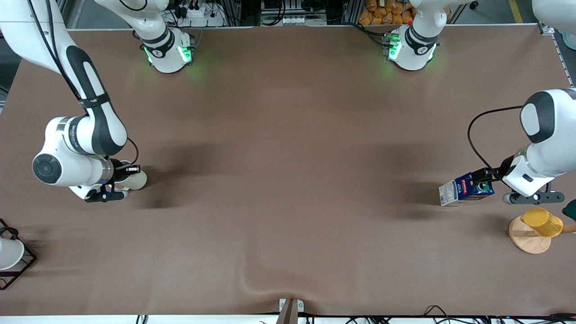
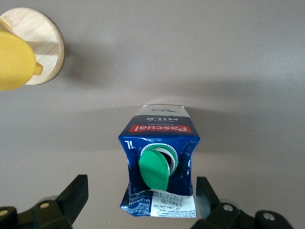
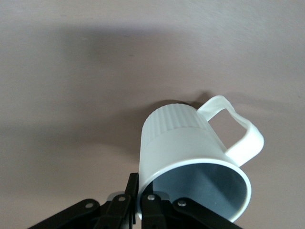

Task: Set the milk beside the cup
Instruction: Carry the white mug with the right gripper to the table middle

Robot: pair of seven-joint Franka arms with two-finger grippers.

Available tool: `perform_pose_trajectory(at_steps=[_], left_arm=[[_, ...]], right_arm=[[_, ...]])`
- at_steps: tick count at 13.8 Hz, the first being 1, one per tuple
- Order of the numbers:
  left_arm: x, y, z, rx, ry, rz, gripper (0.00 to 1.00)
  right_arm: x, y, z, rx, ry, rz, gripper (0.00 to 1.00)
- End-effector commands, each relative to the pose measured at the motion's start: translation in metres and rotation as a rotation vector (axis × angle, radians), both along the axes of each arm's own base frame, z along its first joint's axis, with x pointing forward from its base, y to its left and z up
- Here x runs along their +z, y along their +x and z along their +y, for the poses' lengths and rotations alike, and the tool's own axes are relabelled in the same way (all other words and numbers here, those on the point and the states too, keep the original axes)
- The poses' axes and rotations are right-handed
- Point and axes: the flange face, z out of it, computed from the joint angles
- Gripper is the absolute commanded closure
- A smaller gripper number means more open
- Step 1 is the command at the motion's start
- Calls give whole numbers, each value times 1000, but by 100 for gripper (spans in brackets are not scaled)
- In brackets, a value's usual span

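Note:
My right gripper should release the off-white cup on the bare middle of the table (image 1: 306,185), well short of the milk. The cup now hangs tilted, low over the table.
The milk (image 1: 465,190) is a dark blue and white carton standing upright on the table at the left arm's end, its green-capped top toward my left gripper (image 1: 489,183). In the left wrist view the left gripper (image 2: 141,187) is open, its fingers (image 2: 75,194) on either side of the milk's (image 2: 159,138) top with gaps between. The cup (image 1: 136,180), an off-white mug, is at the right arm's end. My right gripper (image 1: 127,176) is shut on its rim; in the right wrist view (image 3: 141,192) the cup (image 3: 183,143) hangs tilted, low over the table.
A translucent yellow cup (image 1: 543,222) hangs on a wooden mug tree with a round base (image 1: 527,240), nearer to the front camera than the milk. A dark green object (image 1: 570,209) is at the table's edge there. A white cup in a black wire frame (image 1: 10,254) stands on my right side, away from the right arm's end.

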Motion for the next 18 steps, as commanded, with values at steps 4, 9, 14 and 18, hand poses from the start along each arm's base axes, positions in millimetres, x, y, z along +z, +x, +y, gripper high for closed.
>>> perform_pose_trajectory(at_steps=[4,9,14,18], left_arm=[[-6,2,-4,-6,4,4,0],[-18,2,2,1,2,23,0],[-24,2,3,3,1,32,0],[-24,2,3,3,1,32,20]], right_arm=[[47,17,156,260,17,-66,100],[54,12,344,447,44,-153,100],[37,-32,485,637,100,-279,100],[9,-53,548,638,160,-385,100]])
